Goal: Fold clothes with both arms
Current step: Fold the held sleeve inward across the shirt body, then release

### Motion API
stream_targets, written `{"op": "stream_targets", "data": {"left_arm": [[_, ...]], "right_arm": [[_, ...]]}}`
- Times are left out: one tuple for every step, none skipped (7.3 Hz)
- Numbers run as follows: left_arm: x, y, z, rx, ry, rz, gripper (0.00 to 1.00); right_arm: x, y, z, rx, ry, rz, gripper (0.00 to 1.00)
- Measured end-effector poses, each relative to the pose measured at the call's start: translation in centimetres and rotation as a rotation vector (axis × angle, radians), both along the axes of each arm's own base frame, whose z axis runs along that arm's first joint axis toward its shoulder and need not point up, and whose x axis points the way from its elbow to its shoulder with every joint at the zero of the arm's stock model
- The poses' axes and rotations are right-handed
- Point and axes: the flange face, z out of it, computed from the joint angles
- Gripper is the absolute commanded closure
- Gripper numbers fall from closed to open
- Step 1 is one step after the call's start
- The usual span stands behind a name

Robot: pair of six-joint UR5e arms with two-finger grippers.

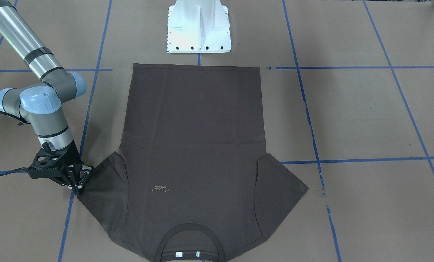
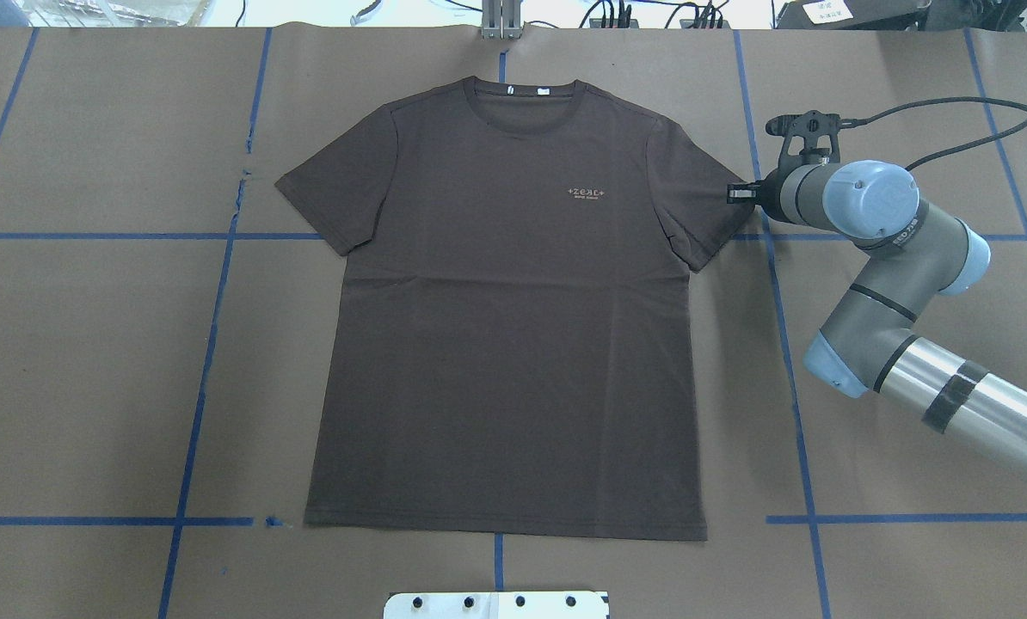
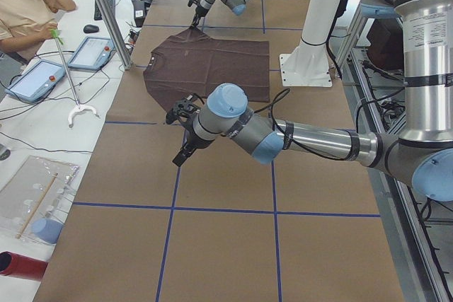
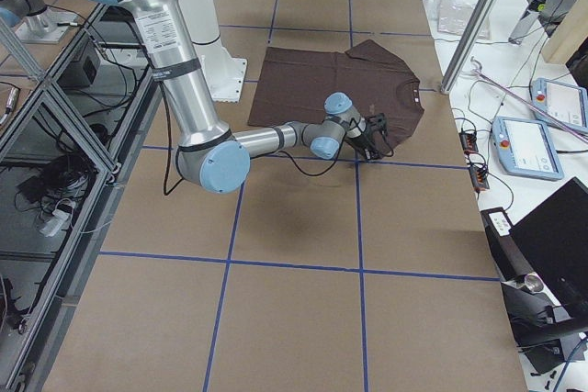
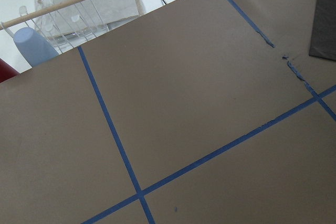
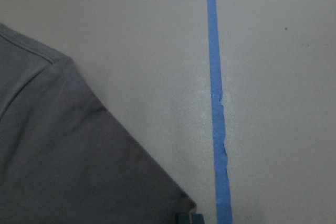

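Next, my right gripper releases the outer corner of the sleeve on the small white print of the dark brown T-shirt (image 1: 161, 188).
The dark brown T-shirt (image 2: 513, 301) lies flat and face up on the brown table, collar and white neck tags (image 2: 526, 89) at the far side. It also shows in the front view (image 1: 193, 145). My right gripper (image 1: 79, 186) is down at the table on the outer corner of the shirt's right-hand sleeve (image 2: 703, 215); its fingers look closed together on the sleeve's edge, which lies flat (image 6: 79, 156). My left gripper (image 3: 182, 148) shows only in the left side view, above bare table off the shirt's other sleeve; I cannot tell whether it is open.
The white pedestal base (image 1: 199, 27) stands at the shirt's hem. Blue tape lines (image 2: 212, 301) grid the table. A clear rack with a blue cup (image 5: 31, 45) lies off the table's end. An operator (image 3: 28, 5) sits beyond the far edge.
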Motion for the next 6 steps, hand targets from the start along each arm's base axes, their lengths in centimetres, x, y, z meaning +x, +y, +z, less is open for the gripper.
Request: {"op": "stream_targets", "data": {"left_arm": [[0.0,0.0,0.0,-0.001,0.000,0.000,0.00],[0.0,0.0,0.1,-0.002,0.000,-0.001,0.00],[0.0,0.0,0.1,-0.004,0.001,-0.002,0.00],[0.0,0.0,0.1,-0.005,0.000,-0.002,0.00],[0.0,0.0,0.1,-0.005,0.001,-0.003,0.00],[0.0,-0.1,0.1,-0.005,0.001,-0.003,0.00]], "right_arm": [[-0.3,-0.4,-1.6,-0.006,0.005,0.001,1.00],[-0.9,-1.0,-5.0,-0.025,0.020,0.004,1.00],[-1.7,-1.3,-9.2,-0.046,0.038,0.008,1.00],[-3.1,-1.3,-12.9,-0.051,0.049,0.006,1.00],[-4.9,-0.9,-15.5,-0.037,0.053,0.004,1.00],[-6.5,-0.4,-17.2,-0.028,0.048,0.011,1.00]]}}
